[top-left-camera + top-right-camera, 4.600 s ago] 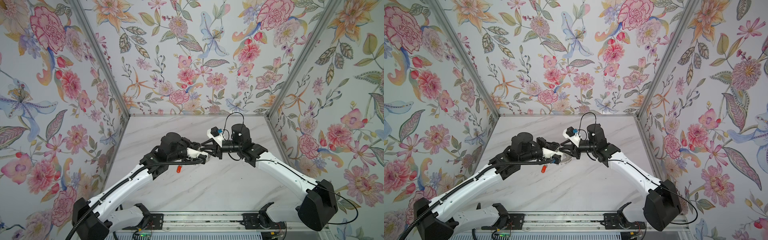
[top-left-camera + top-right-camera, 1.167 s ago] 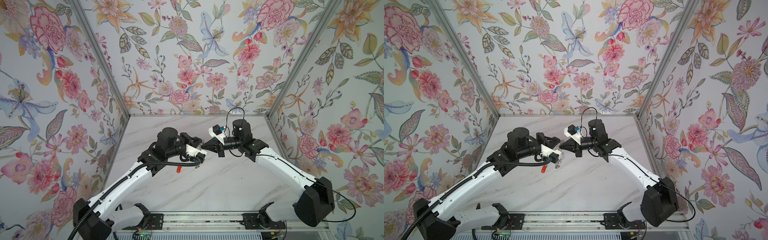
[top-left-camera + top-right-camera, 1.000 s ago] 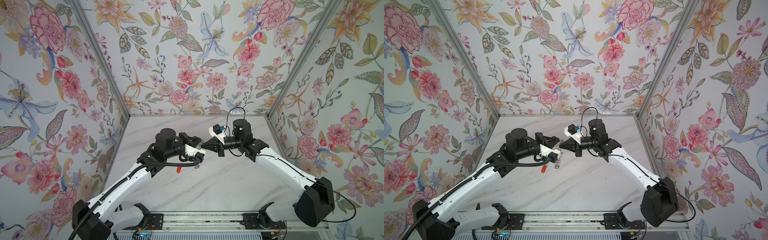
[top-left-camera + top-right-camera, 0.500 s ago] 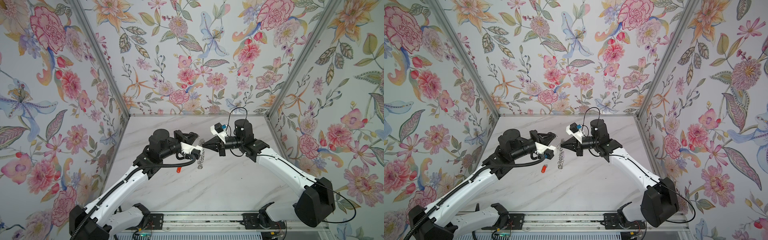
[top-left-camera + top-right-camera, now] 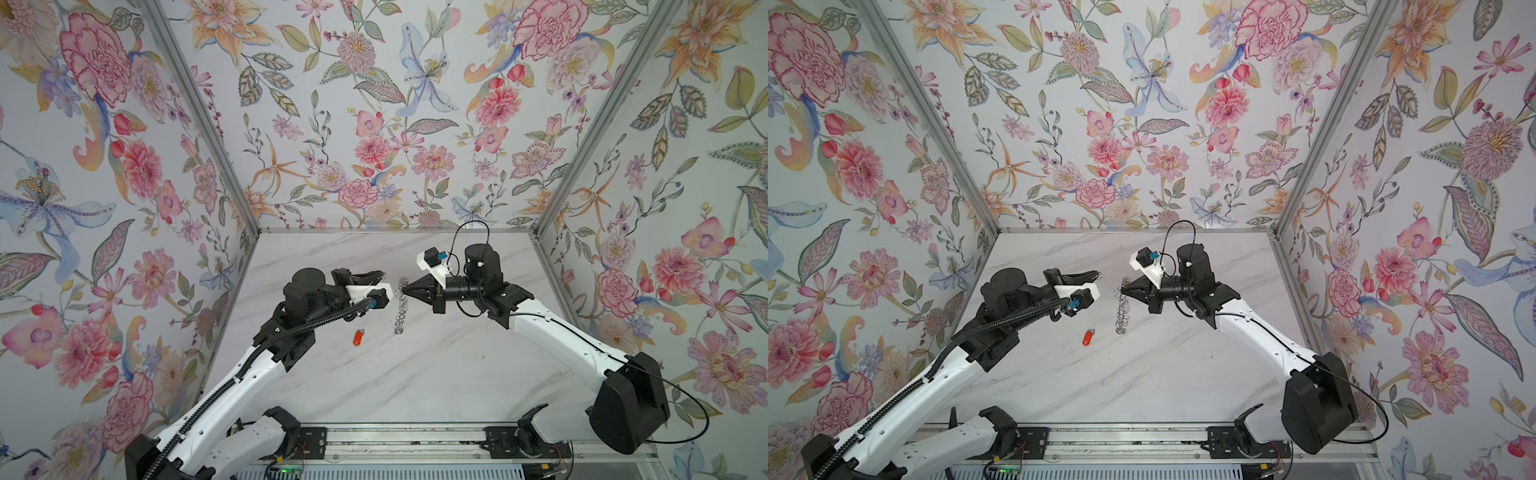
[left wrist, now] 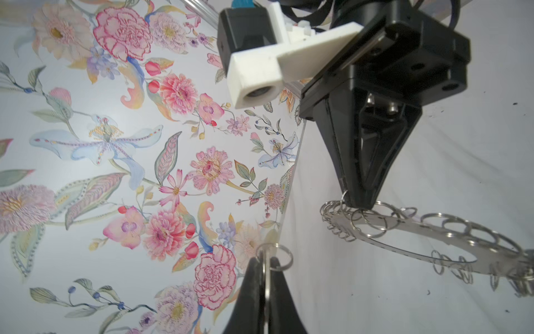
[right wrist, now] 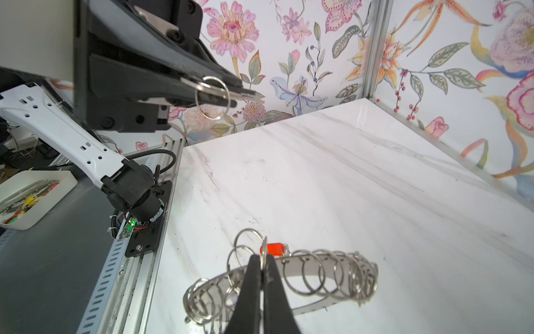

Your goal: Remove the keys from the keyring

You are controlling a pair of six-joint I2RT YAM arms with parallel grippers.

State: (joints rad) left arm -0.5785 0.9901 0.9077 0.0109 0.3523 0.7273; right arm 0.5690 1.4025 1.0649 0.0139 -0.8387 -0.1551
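Next, my left gripper lets go of the silver key and the black tag on the marble table (image 5: 371,341), next to the orange-red fob.
The keyring (image 5: 401,305) (image 5: 1121,309), a flat silver band rimmed with many wire loops, hangs edge-on above the marble table. My right gripper (image 5: 409,291) (image 7: 262,260) is shut on one of its loops. The band (image 7: 294,269) curves below the fingers, and it also shows in the left wrist view (image 6: 433,240). My left gripper (image 5: 382,275) (image 6: 265,260) sits a short gap to the left of the keyring. It is shut on a silver key and a black tag with a small silver ring (image 6: 274,256) (image 7: 212,97). An orange-red fob (image 5: 358,337) (image 5: 1087,337) lies on the table below, apart from both.
Floral walls close the table on three sides, and a metal rail (image 5: 395,440) runs along the front edge. Off the table beside the left arm's base stands a white tray (image 7: 29,196) of small parts.
My left gripper has pulled back to the left with the small ring, opening a gap from the keyring. The right gripper has kept its hold and barely moved.
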